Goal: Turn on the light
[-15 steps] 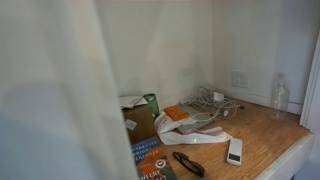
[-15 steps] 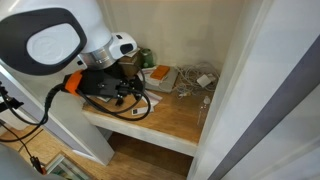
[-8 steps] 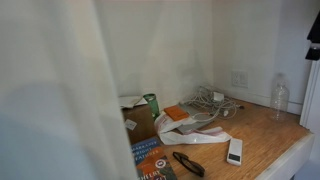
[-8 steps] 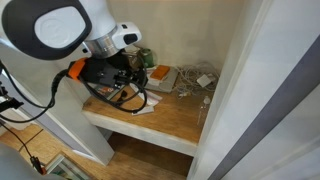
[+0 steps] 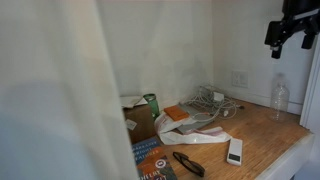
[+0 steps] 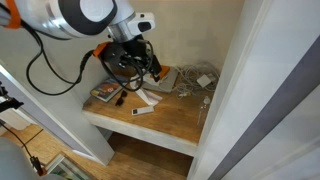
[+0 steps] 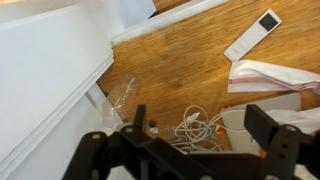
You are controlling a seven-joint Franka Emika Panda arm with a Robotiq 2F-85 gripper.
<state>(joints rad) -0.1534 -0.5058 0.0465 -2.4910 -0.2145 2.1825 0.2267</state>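
Next, I move my gripper to the white wall plate (image 5: 239, 78) above the wooden shelf and close its fingers just in front of it.
No lamp shows in any view. A small white wall plate (image 5: 240, 78) sits on the back wall above the wooden shelf; I cannot tell if it is a switch or a socket. My gripper (image 5: 290, 44) hangs open and empty at the top right, above and to the right of that plate. In an exterior view it is over the back of the shelf (image 6: 140, 64). In the wrist view its two dark fingers stand wide apart (image 7: 200, 125) over a tangle of white cables (image 7: 190, 125).
On the wooden shelf (image 5: 265, 130) lie a white remote (image 5: 235, 151), a clear plastic bottle (image 5: 280, 97), white cables (image 5: 215, 100), a white bag (image 5: 195, 128), dark glasses (image 5: 187, 163), a book (image 5: 150, 160) and a cardboard box (image 5: 135, 118) with a green can. Walls close in on both sides.
The arm has lifted and swung toward the back of the shelf. The gripper has come into the top right of an exterior view. Nothing on the shelf has moved.
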